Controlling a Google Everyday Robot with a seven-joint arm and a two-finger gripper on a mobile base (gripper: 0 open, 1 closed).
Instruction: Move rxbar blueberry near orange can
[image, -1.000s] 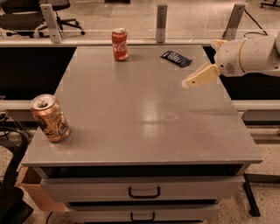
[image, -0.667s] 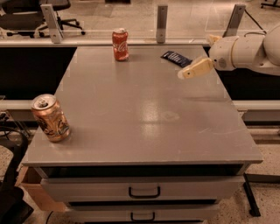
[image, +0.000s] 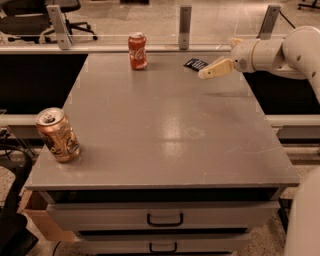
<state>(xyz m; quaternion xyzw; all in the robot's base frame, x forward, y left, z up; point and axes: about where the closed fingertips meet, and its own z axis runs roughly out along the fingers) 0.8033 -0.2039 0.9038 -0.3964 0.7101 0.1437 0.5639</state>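
Observation:
Next, I move my gripper over the middle of the rxbar blueberry (image: 197, 65) and close it there, so that its end nearest the red Coca-Cola can stays free.
The rxbar blueberry (image: 195, 64), a small flat dark navy wrapper, lies at the far right of the grey table (image: 165, 125). The orange can (image: 57, 135) stands upright at the near left edge, far from the bar. My gripper (image: 216, 59) reaches in from the right on a white arm and hovers just right of the bar, slightly above it. It is open and empty. One cream finger (image: 216, 69) points left toward the bar, and the other shows only as a tip behind it.
A red Coca-Cola can (image: 137, 51) stands at the far edge, left of the bar. Metal posts (image: 185, 20) and a rail run behind the table. Drawers (image: 165, 217) sit under the front edge. Office chairs stand at the back left.
My gripper has moved up the table toward the far edge and left, closing in on the rxbar blueberry. The cans and the bar have not moved.

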